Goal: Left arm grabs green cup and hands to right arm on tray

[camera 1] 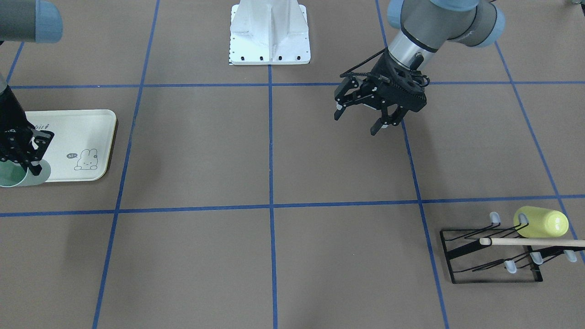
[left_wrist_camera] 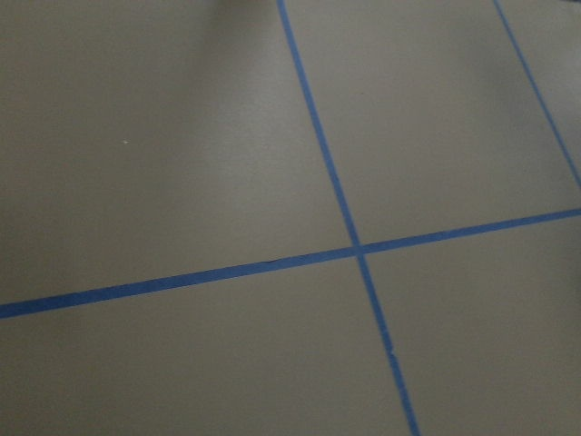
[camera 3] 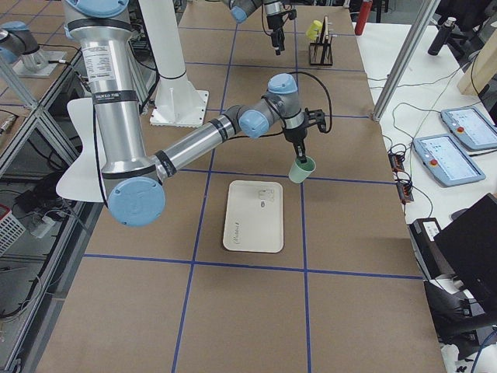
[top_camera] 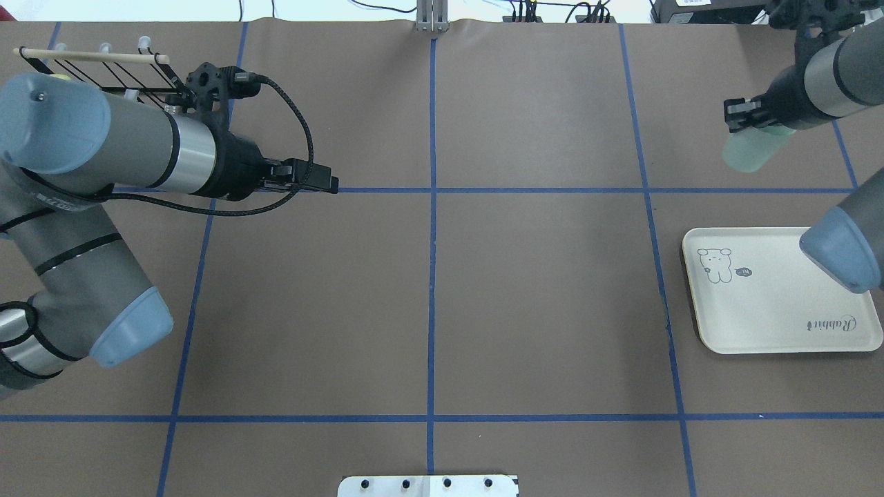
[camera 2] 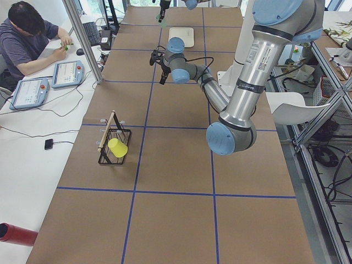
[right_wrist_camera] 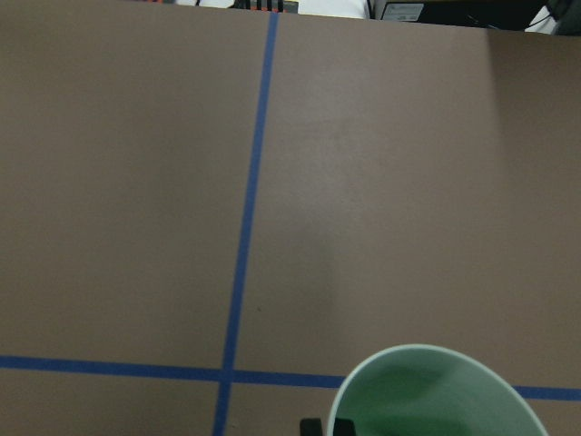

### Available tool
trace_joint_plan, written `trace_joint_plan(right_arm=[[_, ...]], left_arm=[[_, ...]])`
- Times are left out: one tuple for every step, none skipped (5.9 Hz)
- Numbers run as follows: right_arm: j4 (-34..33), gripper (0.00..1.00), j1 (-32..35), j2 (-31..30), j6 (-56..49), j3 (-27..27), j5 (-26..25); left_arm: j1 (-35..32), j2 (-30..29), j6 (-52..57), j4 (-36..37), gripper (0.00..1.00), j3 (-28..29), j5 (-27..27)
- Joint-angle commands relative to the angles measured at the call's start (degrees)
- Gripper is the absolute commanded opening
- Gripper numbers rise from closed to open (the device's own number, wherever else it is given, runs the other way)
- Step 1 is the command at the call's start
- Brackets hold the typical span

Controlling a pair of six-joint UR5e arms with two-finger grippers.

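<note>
Next, my right gripper sets the mint-green cup down on the middle of the cream tray (camera 1: pixel 52 144) beside the bunny drawing.
My right gripper (top_camera: pixel 744 116) is shut on the rim of the pale mint-green cup (top_camera: pixel 753 148), one finger inside it. The cup hangs above the table just past the far edge of the cream tray (top_camera: pixel 773 324), not over it. The cup also shows in the front view (camera 1: pixel 16 177), the right side view (camera 3: pixel 301 169) and the right wrist view (right_wrist_camera: pixel 436 395). The tray (camera 1: pixel 87 130) holds nothing. My left gripper (camera 1: pixel 356 124) is open and empty, held above the table far from the cup; it also shows in the overhead view (top_camera: pixel 324 183).
A black wire rack (camera 1: pixel 493 256) with a wooden bar stands at the far left corner, a yellow-green cup (camera 1: pixel 541 222) lying on its pegs. The white robot base (camera 1: pixel 269 34) is at the near middle. An operator (camera 2: pixel 27 33) sits at a side desk.
</note>
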Motion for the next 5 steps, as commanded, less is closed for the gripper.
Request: trace_joint_plan(right_arm=[[8.1,0.0,-0.4,-8.3,-0.3,0.1,-0.4],[14.7,0.0,-0.4,-13.0,0.4,-0.1,-0.4],[19.1,0.0,-1.4,-14.8,5.5,-0.1,-0.7],[20.8,0.0,-3.6,-15.3,8.0,-0.1,-1.4],[20.9,0.0,-4.9,-15.4,8.5,0.0,-2.3]], left_arm=[[-3.6,8.0,12.4,5.1,1.0,-4.8,-0.8],[-8.9,14.0,22.9,5.3,1.0,-5.7,-3.6],[-16.2,18.9,31.1,5.5,1.0,-5.9,-7.7],[-22.4,23.2,36.2,5.3,1.0,-6.1,-10.0],[-28.4,29.5,36.6,5.2,1.0,-5.6,-11.2]])
